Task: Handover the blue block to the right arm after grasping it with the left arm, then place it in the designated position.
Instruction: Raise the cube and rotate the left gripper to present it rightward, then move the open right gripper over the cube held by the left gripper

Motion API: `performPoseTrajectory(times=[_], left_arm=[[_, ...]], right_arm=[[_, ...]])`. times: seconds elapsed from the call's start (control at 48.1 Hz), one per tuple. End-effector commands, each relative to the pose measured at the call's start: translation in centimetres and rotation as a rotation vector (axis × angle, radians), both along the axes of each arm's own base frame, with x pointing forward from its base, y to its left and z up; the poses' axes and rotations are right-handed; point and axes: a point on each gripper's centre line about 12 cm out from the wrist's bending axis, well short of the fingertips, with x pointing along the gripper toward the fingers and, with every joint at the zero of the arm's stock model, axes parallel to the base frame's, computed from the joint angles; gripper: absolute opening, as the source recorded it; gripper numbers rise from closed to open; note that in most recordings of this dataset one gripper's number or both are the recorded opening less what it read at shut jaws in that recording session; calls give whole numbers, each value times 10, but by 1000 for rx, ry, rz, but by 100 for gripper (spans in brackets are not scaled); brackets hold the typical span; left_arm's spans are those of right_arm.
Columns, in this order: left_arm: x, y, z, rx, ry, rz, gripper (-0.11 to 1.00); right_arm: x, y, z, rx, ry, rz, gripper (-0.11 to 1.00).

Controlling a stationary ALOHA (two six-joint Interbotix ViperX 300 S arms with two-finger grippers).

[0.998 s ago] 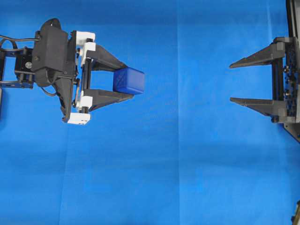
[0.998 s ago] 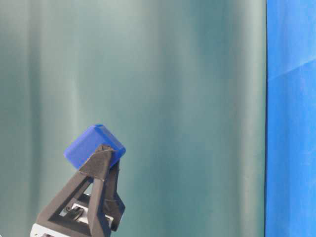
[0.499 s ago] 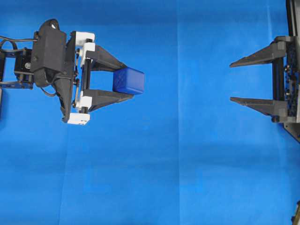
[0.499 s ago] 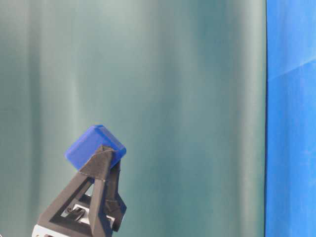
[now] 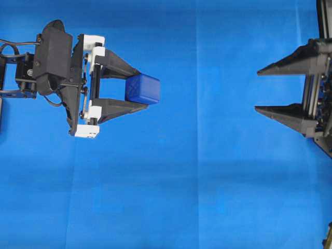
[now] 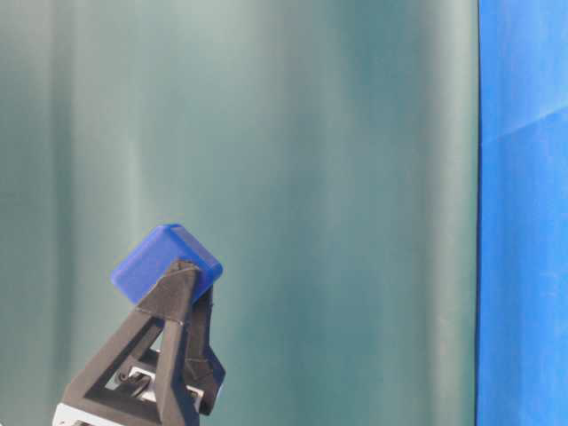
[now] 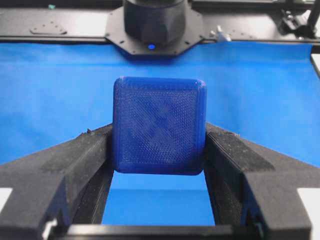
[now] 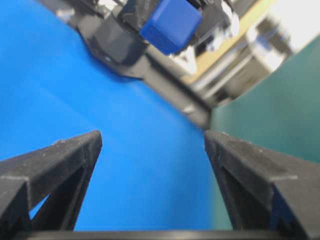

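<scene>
The blue block has its loose end (image 5: pixel 154 89) (image 8: pixel 167 34) sticking out past my left gripper's fingers, so my right gripper will go there next and close on that end.
The blue block (image 5: pixel 142 88), a small dark-blue cube, is clamped between the tips of my left gripper (image 5: pixel 140 90), which has black fingers on white brackets and points right. The left wrist view shows the blue block (image 7: pixel 159 125) pinched on both sides by the fingers (image 7: pixel 235 152), lifted above the cloth. At table level the blue block (image 6: pixel 160 257) sits tilted atop the left gripper (image 6: pixel 177 282). My right gripper (image 5: pixel 257 90) stands wide open at the right edge, pointing left, far from the block, nothing between its fingers. From the right wrist, the blue block (image 8: pixel 171 23) shows far ahead of the right gripper (image 8: pixel 152 137).
A blue cloth (image 5: pixel 197 181) covers the table. A teal backdrop (image 6: pixel 337 177) stands behind at table level. The right arm's black base (image 7: pixel 155 25) is across the cloth in the left wrist view.
The right gripper has tilted slightly and shifted a little right at the frame edge. The left gripper holds the block almost still, only a touch further left at table level.
</scene>
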Motion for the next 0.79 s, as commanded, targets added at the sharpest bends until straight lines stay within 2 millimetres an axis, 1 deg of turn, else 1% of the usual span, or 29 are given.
performPoseTrajectory(times=[0.0, 0.354, 0.77], left_arm=[[-2, 0, 12, -5, -40, 0, 47], [-2, 0, 13, -8, -44, 0, 47], [-2, 0, 13, -9, -44, 1, 47]], right_arm=[[1, 2, 12, -123, -35, 15, 96], [0, 4, 7, -516, -23, 48, 96], [0, 3, 8, -534, -17, 42, 94]])
